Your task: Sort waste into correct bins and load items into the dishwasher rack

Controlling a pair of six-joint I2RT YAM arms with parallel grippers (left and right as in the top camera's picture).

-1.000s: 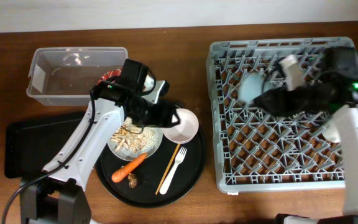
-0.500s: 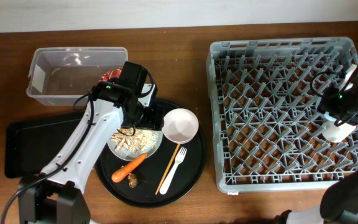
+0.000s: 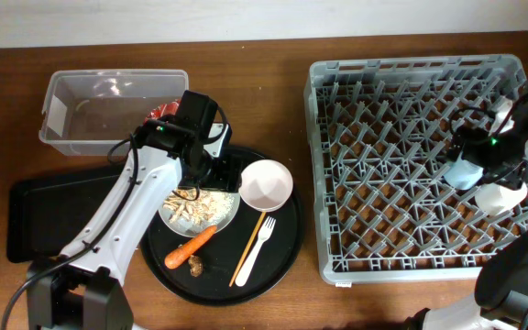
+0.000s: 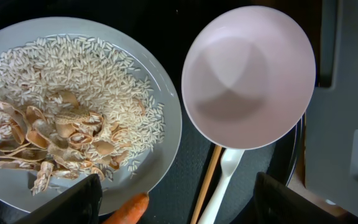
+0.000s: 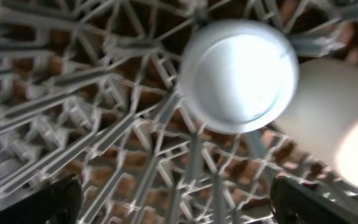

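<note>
The robot's left gripper should next go to the chopstick beside the white fork and close on the chopstick's middle (image 3: 250, 241) (image 4: 197, 213).
My left gripper (image 3: 207, 171) (image 4: 185, 205) is open and empty, hovering over the round white plate (image 3: 216, 213) (image 4: 160, 93) of pale food scraps (image 3: 189, 203) (image 4: 61, 124). The small pink bowl (image 3: 266, 183) (image 4: 248, 74) sits to the plate's right. The white fork (image 3: 258, 244) (image 4: 224, 180), the chopstick (image 3: 247, 249) (image 4: 205, 190), the carrot piece (image 3: 191, 247) (image 4: 129, 208) and a brown bit (image 3: 196, 266) lie nearby. The red-and-white wrapper (image 3: 159, 112) peeks from behind the arm. My right gripper (image 3: 480, 152) (image 5: 179, 205) is open over the grey rack (image 3: 401, 183) (image 5: 104, 112). The blue cup (image 3: 463, 172) (image 5: 238, 74) stands upside down there beside the cream cup (image 3: 503, 195) (image 5: 340, 137).
The plate, bowl and cutlery rest on a large round black tray (image 3: 282, 247). The clear tub (image 3: 99, 115) stands at the back left, and the shallow black tray (image 3: 39, 215) lies in front of it. The rack fills the table's right half.
My right arm has swung from the rack's middle to its right side. The blue cup now shows in the rack beside the cream cup. My left arm has shifted slightly.
</note>
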